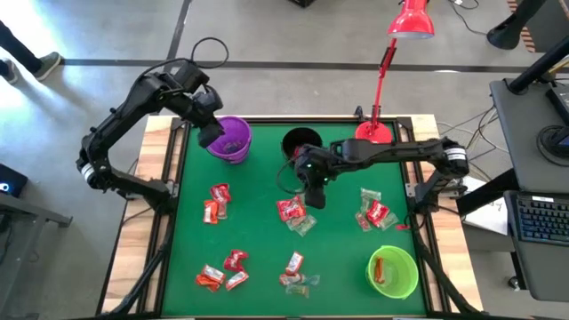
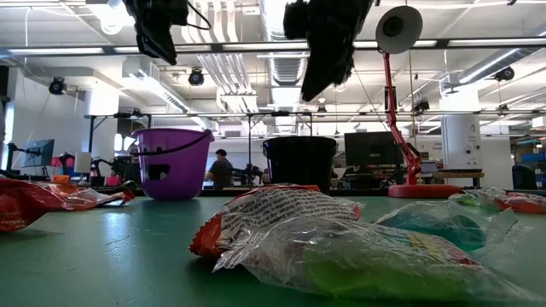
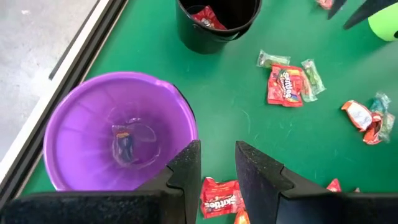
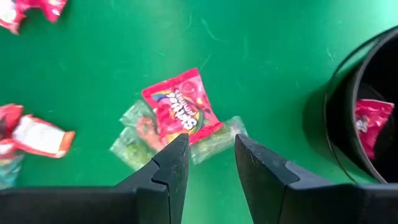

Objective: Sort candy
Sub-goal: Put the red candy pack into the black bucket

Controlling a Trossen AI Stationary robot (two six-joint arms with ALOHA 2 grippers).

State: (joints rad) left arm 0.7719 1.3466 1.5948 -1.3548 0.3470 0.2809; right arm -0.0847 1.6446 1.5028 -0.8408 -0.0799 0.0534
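The robot's right gripper will next close on the middle of the red packet (image 1: pixel 290 209) (image 4: pixel 175 111) that lies on the clear green sweets in front of the black cup.
Small wrapped candy lies in several clusters on the green mat (image 1: pixel 258 240): red packets (image 1: pixel 218 203), a red and clear pile (image 1: pixel 293 213), and others (image 1: pixel 373 212). My left gripper (image 3: pixel 217 165) hangs open and holds nothing, just above the near rim of the purple cup (image 1: pixel 233 140), which has one clear sweet (image 3: pixel 127 142) on its floor. My right gripper (image 4: pixel 208 158) is open too. It hovers over a red packet (image 4: pixel 180 107) that rests on clear green sweets (image 4: pixel 134 140), just in front of the black cup (image 1: pixel 300 145).
The black cup (image 3: pixel 214 25) holds a red packet. A green cup (image 1: pixel 392 271) with an orange sweet stands at the near right. A red desk lamp (image 1: pixel 382 80) rises at the far edge. More candy (image 1: pixel 222 271) lies near the front. Black rails border the mat.
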